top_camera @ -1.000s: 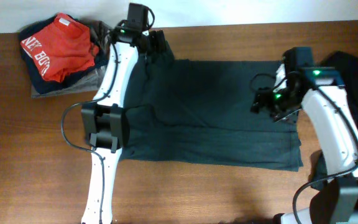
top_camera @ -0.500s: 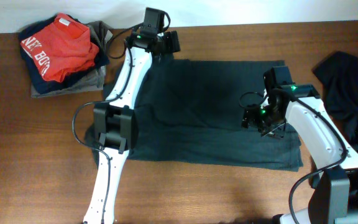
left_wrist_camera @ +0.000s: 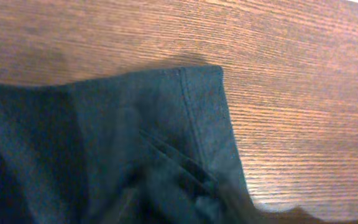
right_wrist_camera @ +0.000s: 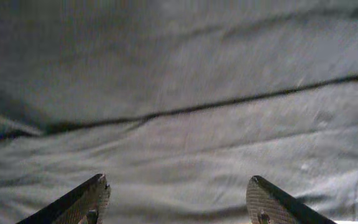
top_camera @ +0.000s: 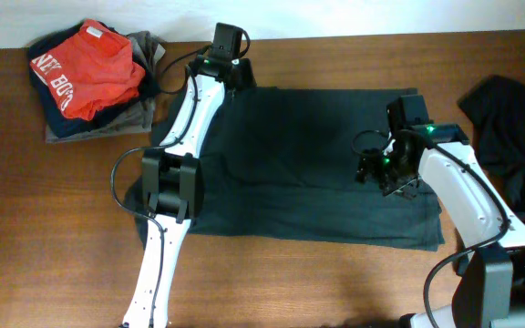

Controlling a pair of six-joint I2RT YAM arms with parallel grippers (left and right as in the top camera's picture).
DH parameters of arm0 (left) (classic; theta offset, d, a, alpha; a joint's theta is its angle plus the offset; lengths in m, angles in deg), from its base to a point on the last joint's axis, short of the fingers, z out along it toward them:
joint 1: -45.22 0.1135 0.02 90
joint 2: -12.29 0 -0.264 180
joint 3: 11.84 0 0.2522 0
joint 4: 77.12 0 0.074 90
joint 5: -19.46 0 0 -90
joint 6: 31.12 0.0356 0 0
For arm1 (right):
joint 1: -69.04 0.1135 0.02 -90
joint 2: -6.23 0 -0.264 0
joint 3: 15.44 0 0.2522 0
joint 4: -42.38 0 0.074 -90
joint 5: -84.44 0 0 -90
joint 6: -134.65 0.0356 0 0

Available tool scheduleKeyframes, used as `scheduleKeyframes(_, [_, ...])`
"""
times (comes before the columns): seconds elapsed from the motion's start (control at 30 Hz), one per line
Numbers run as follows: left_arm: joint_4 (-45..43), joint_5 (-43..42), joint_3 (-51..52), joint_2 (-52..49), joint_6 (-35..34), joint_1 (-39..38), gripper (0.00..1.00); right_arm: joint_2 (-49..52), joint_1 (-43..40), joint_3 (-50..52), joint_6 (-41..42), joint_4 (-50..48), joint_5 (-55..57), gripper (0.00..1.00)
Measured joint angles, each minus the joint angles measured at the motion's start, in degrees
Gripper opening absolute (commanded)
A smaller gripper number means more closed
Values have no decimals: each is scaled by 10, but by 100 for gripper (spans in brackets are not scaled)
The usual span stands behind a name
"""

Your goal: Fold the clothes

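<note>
The dark green garment has puckered folds inside its edge where my left gripper closes, so I will open it, back away and pinch the garment's side edge point(left_wrist_camera: 241, 165) below the hemmed corner.
A dark green garment point(top_camera: 308, 155) lies spread flat across the middle of the table. My left gripper point(top_camera: 236, 73) is at its far left corner. In the left wrist view that hemmed corner point(left_wrist_camera: 197, 81) lies on the wood, and the cloth puckers into folds point(left_wrist_camera: 179, 165) where the jaws close on it; the fingers themselves are hidden. My right gripper point(top_camera: 383, 173) hovers low over the garment's right part, open, with both fingertips point(right_wrist_camera: 95, 193) apart above a seam line point(right_wrist_camera: 185, 112) and nothing between them.
A stack of folded clothes point(top_camera: 89, 77) with a red top piece sits at the far left corner. A crumpled black garment point(top_camera: 513, 128) lies at the right edge. Bare wooden tabletop point(top_camera: 53, 237) runs along the front.
My left gripper moved right along the far edge to the garment's corner and its jaws closed there. My right arm came down over the cloth, then held still.
</note>
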Motion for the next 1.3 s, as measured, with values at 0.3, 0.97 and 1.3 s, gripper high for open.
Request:
scheduleKeyframes(0.3, [0, 8, 0, 0, 5, 1, 22, 0, -22, -5, 0, -35, 32, 75])
scheduleKeyframes(0.97, [18, 108, -27, 4, 171, -44, 59, 0, -65, -6, 0, -27, 37, 75])
scheduleKeyframes(1.3, [0, 202, -27, 4, 256, -112, 58, 0, -65, -7, 0, -5, 33, 75])
